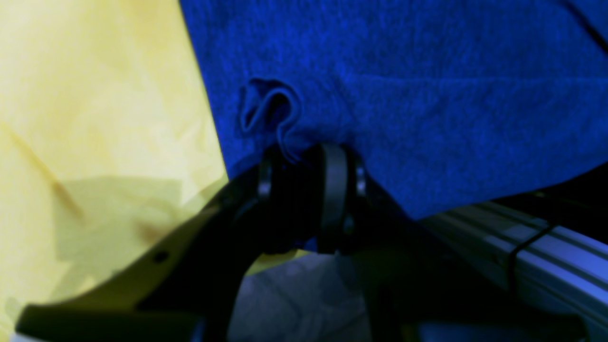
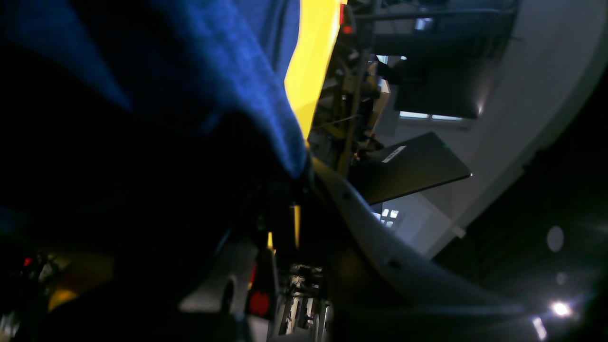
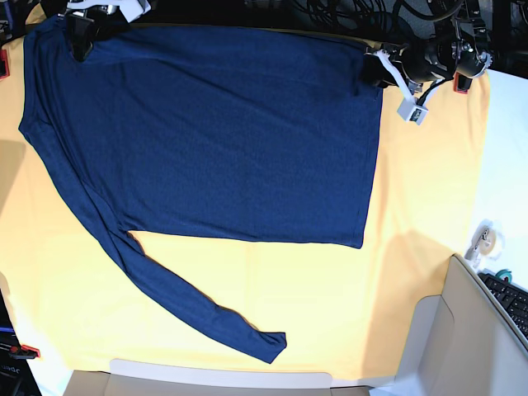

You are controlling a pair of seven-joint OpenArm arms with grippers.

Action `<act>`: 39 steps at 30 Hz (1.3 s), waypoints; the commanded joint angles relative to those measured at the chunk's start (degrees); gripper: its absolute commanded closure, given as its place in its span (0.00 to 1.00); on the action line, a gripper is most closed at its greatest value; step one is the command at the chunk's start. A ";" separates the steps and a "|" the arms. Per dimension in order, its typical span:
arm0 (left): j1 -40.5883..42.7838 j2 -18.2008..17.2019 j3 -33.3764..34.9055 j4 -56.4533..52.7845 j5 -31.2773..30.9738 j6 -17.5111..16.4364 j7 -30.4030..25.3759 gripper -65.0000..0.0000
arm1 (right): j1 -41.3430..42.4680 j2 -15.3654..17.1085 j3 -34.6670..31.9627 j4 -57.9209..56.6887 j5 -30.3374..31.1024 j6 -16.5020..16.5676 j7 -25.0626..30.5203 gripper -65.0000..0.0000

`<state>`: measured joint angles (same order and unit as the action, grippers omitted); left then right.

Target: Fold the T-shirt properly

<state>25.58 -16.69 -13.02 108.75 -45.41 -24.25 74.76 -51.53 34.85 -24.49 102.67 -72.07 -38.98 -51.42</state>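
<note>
Next, my right gripper lets go of the T-shirt's gathered fabric on the navy body just inside the edge [image 3: 82,71] nearest me.
The dark navy T-shirt [image 3: 231,140] lies spread flat on the big yellow cloth [image 3: 429,206], with one long sleeve [image 3: 190,305] running down toward the front edge. At the shirt's top right corner my left gripper [image 3: 373,73] is shut on the fabric. The left wrist view shows a small fold of blue knit [image 1: 270,109] bunched at the left gripper [image 1: 304,154]. At the top left corner sits my right gripper [image 3: 81,41], shut on the shirt. In the right wrist view the T-shirt [image 2: 228,61] drapes over the dark right gripper [image 2: 297,180].
A keyboard [image 3: 511,297] and a beige panel [image 3: 462,346] stand at the lower right, with a small roll [image 3: 487,239] beside them. Red clamps [image 3: 25,351] hold the yellow cloth at the left. An aluminium rail [image 1: 522,247] runs under the table edge.
</note>
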 commanded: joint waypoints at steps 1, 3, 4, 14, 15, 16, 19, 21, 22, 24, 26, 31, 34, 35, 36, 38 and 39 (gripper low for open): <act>0.13 -0.50 -0.30 0.92 -0.70 -0.23 -0.34 0.81 | 0.06 0.45 0.27 0.67 -0.85 -1.02 -0.05 1.00; 0.13 -0.50 -0.30 0.92 -0.70 -0.23 -0.34 0.81 | 1.64 0.36 0.01 0.67 -0.85 -1.02 -0.05 1.00; 0.13 -0.50 -0.30 0.92 -0.70 -0.23 -0.34 0.81 | 2.43 0.36 -0.08 0.67 -0.85 -1.02 -0.05 1.00; 0.13 -0.50 -0.30 0.92 -0.61 -0.23 -0.34 0.81 | 9.37 -0.87 -0.34 -7.51 -0.85 -1.02 0.12 1.00; 0.13 -0.50 -0.39 0.92 -0.61 -0.23 -0.34 0.81 | 9.73 -0.87 -0.34 -9.00 -0.85 -1.02 0.12 1.00; 0.13 -0.50 -0.48 0.92 -0.61 -0.23 -0.34 0.81 | 9.81 -0.96 -0.34 -10.50 -0.85 -1.02 0.21 1.00; 0.13 -0.50 -0.74 0.92 -0.61 -0.23 -0.34 0.81 | 9.81 -2.02 -0.34 -12.61 -0.85 -1.02 1.35 1.00; 0.13 -0.50 -0.65 0.92 -0.61 -0.23 -0.34 0.81 | 9.46 -2.10 -0.34 -12.69 -0.85 -1.02 4.34 1.00; 0.13 -0.50 -0.39 0.92 -0.61 -0.23 -0.34 0.81 | 9.37 -2.46 -0.34 -12.78 -0.85 -1.02 5.22 1.00; 0.13 -0.50 -0.39 0.92 -0.61 -0.23 -0.34 0.81 | 8.67 -3.16 -0.26 -12.78 -0.85 -1.02 6.63 1.00; 0.13 -0.50 -0.39 0.92 -0.61 -0.23 -0.34 0.81 | 8.58 -3.25 -0.34 -12.69 -0.85 -1.02 6.72 1.00; 0.13 -0.50 -0.39 0.92 -0.61 -0.23 -0.34 0.81 | 8.58 -3.25 -0.34 -12.52 -0.85 -1.02 6.72 1.00; 0.13 -0.50 -0.39 0.92 -0.61 -0.23 -0.34 0.81 | 8.67 -3.25 -0.34 -12.43 -0.85 -1.02 6.54 1.00; 0.13 -0.50 -0.39 0.92 -0.61 -0.23 -0.34 0.81 | 8.76 -3.25 -0.26 -12.43 -0.85 -1.02 6.45 1.00; 0.13 -0.50 -0.39 0.92 -0.61 -0.23 -0.34 0.81 | 8.76 -3.25 -0.26 -12.43 -0.85 -1.02 6.45 1.00; 0.13 -0.50 -0.39 0.92 -0.61 -0.23 -0.34 0.81 | 8.76 -3.25 -0.17 -12.34 -0.85 -1.02 6.45 1.00; 0.22 -0.50 -0.39 0.92 -0.61 -0.23 -0.34 0.81 | 8.85 -3.25 -0.17 -12.34 -0.85 -1.02 6.45 1.00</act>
<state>25.71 -16.69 -13.23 108.75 -45.39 -24.25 74.76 -42.22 31.07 -24.93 89.41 -72.10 -38.85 -44.97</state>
